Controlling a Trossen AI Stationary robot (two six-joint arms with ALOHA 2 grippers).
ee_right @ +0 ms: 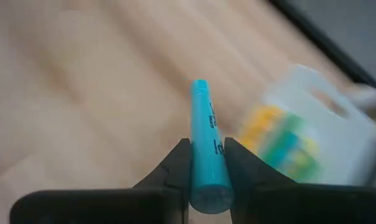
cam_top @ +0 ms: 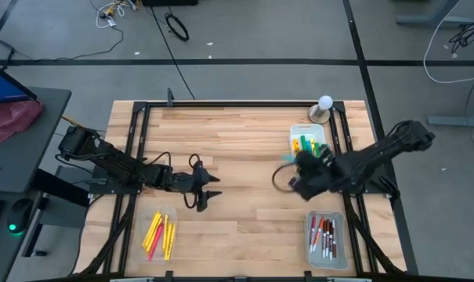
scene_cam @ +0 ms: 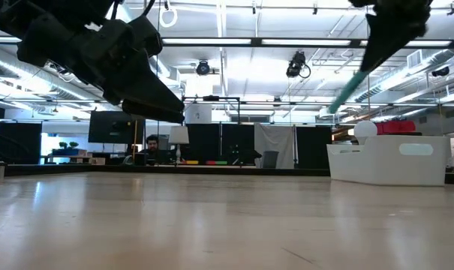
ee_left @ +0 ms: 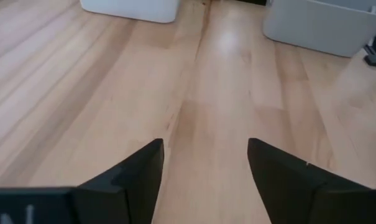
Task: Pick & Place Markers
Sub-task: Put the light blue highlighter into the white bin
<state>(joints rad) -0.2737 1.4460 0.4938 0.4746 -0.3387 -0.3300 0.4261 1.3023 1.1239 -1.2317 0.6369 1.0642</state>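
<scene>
My right gripper has the light blue marker. It will let go of it on the green markers in the far tray (cam_top: 311, 143) (ee_right: 286, 147) by the white ball.
In the right wrist view a light blue marker (ee_right: 203, 130) sits between the fingers of my right gripper (ee_right: 206, 158), which is shut on it. That gripper (cam_top: 297, 174) hangs above the table's right half, beside the far right tray (cam_top: 308, 142), which holds yellow and green markers. The marker (scene_cam: 351, 88) is high over the tabletop. My left gripper (ee_left: 206, 165) is open with only bare wood between its fingers, and it hangs well above the table's left middle (cam_top: 206, 193). White markers with red and dark caps lie in the near right tray (cam_top: 327, 240); yellow and pink ones lie in the near left tray (cam_top: 160, 234). My right gripper pinches the light blue marker between its two fingers on the barrel's sides, near one end (ee_right: 207, 177). The marker lies along the fingers, and its other end (ee_right: 200, 87) sticks out past them. It is lifted clear of the table and slants downward (scene_cam: 339, 105).
A white ball on a small stand (cam_top: 324, 105) sits at the table's far right corner. A black frame (cam_top: 221, 104) runs around the tabletop. Bare wood lies open in the middle between the two arms (cam_top: 244, 157).
</scene>
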